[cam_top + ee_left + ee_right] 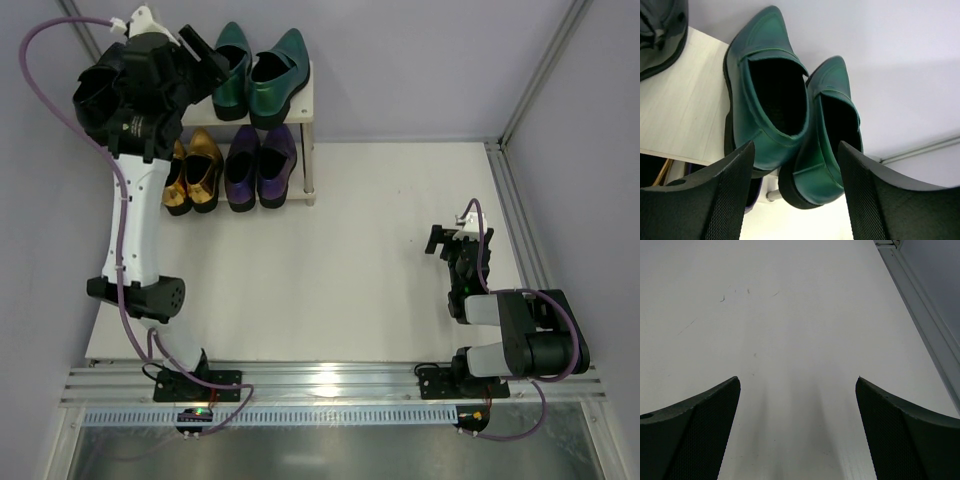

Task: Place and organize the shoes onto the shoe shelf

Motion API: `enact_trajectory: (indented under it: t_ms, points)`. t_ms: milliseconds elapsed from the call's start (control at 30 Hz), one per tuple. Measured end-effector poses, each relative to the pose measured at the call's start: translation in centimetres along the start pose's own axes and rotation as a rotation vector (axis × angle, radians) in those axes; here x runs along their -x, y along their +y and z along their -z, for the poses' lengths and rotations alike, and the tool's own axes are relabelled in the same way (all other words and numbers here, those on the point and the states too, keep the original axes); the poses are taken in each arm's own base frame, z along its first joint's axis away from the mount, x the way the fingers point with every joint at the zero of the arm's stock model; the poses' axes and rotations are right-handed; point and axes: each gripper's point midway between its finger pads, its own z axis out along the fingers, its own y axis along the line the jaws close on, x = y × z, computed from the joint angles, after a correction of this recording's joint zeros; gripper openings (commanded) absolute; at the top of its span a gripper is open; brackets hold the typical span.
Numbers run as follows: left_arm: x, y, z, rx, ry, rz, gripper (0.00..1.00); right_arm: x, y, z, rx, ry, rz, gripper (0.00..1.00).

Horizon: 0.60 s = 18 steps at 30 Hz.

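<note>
The green shoes are crowded together at the end of the shoe shelf's top board, so the robot's left gripper needs to grip the inner green shoe's heel (230, 105) and move it toward the black shoe.
The shoe shelf (306, 100) stands at the far left. Two metallic green shoes (278, 78) sit on its top board, toes to the wall. The gold pair (203, 168) and purple pair (262, 165) sit on the lower tier. My left gripper (208, 56) is open and empty, raised just in front of the green pair. In the left wrist view my left gripper (795, 200) frames the green shoes (770, 100). The right one's heel (832, 145) overhangs the board (685, 115). A black shoe (660, 35) shows at top left. My right gripper (446, 240) is open and empty.
My left arm hides the top board's left part in the top view. My right gripper (797, 430) hovers low over bare white table (800, 315), near the metal frame rail (920, 305) on the right. Grey walls close in the back and sides.
</note>
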Motion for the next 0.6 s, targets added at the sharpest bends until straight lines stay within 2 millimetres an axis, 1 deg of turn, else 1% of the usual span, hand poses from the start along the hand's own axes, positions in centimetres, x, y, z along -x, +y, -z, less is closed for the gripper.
enact_trajectory:
  t_ms: [133,233,300,367,467,600]
  points:
    - [-2.2,-1.8,0.2,-0.034,0.031,-0.138,0.68,0.0,0.0,0.0,0.0,0.0,0.0,0.97]
    - [-3.8,-2.7,0.1,-0.048,0.056,-0.234,0.68,0.0,0.0,0.0,0.0,0.0,0.0,0.97]
    - [-4.3,-2.5,-0.2,-0.032,0.053,-0.283,0.68,0.0,0.0,0.0,0.0,0.0,0.0,0.97]
    - [-4.4,-1.8,-0.6,0.007,0.044,-0.327,0.68,0.0,0.0,0.0,0.0,0.0,0.0,0.97]
    - [-4.1,-1.0,-1.1,0.058,0.013,-0.373,0.68,0.0,0.0,0.0,0.0,0.0,0.0,0.97]
    - [-4.1,0.0,-1.4,0.108,-0.003,-0.438,0.71,0.0,0.0,0.0,0.0,0.0,0.0,0.97]
